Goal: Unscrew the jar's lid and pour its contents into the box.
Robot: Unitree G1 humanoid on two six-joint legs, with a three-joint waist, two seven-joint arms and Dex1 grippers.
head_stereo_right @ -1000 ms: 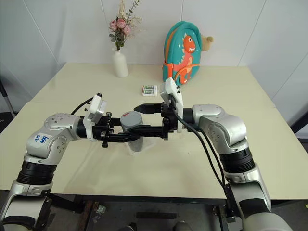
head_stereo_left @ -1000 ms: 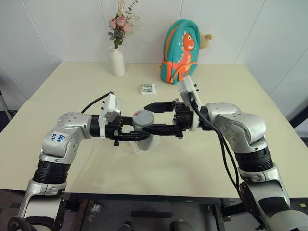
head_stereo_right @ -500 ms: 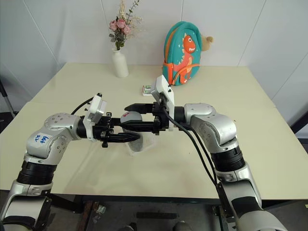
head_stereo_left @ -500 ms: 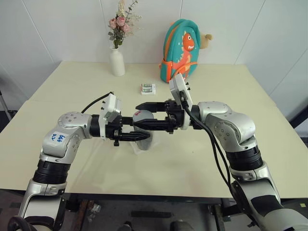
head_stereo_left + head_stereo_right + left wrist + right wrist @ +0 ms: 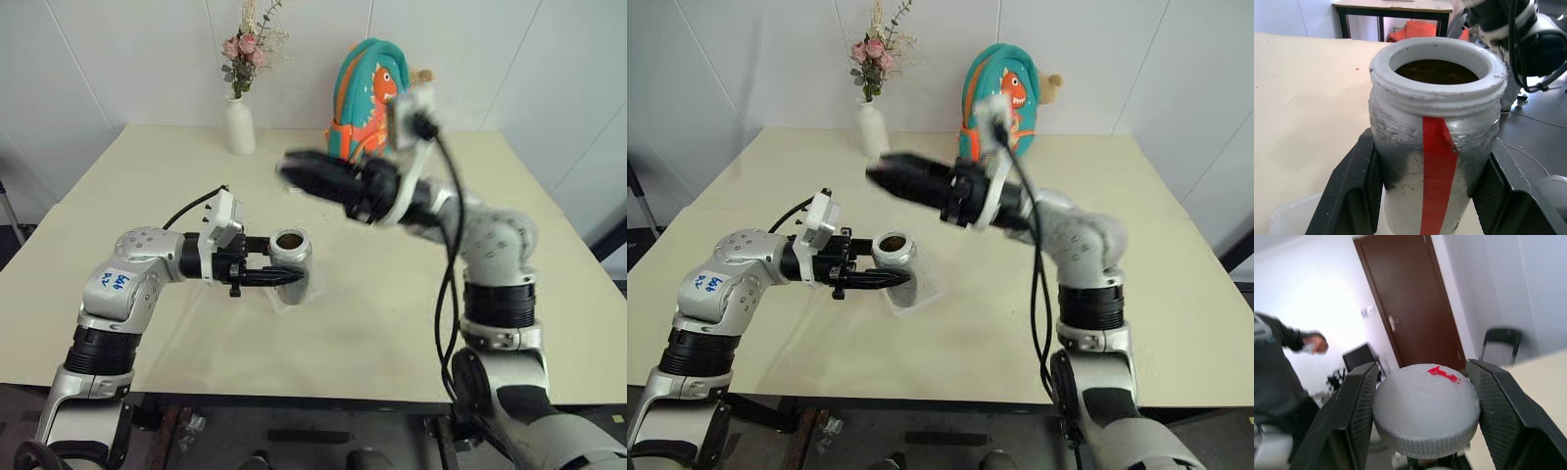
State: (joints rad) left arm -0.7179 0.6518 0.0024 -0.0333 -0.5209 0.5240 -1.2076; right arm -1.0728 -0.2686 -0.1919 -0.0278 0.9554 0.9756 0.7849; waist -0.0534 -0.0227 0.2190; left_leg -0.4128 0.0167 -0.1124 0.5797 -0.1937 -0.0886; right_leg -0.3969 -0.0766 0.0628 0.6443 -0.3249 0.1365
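Next, I open my right gripper to let go of the grey lid on the bare table [image 5: 413, 288] between the clear box and its arm.
My left gripper [image 5: 280, 271] is shut on the jar [image 5: 291, 258], holding it upright just above the table. The jar's mouth is open, and its brown contents [image 5: 1434, 72] show inside. A red stripe runs down the jar [image 5: 1437, 161] between the black fingers [image 5: 1359, 188]. My right gripper [image 5: 294, 168] is raised above and behind the jar, blurred with motion. It is shut on the grey lid [image 5: 1425, 406], which has a red mark on top. The clear box [image 5: 921, 290] lies on the table right under the jar.
A white vase with flowers [image 5: 238, 125] and a teal dinosaur backpack [image 5: 361, 98] stand at the far side of the cream table [image 5: 147, 186]. In the right wrist view a person [image 5: 1276, 377] stands in the room beyond, near a dark door.
My right gripper closed on the lid and rose up and away with it, leaving the jar's mouth open. The left gripper and jar stayed still.
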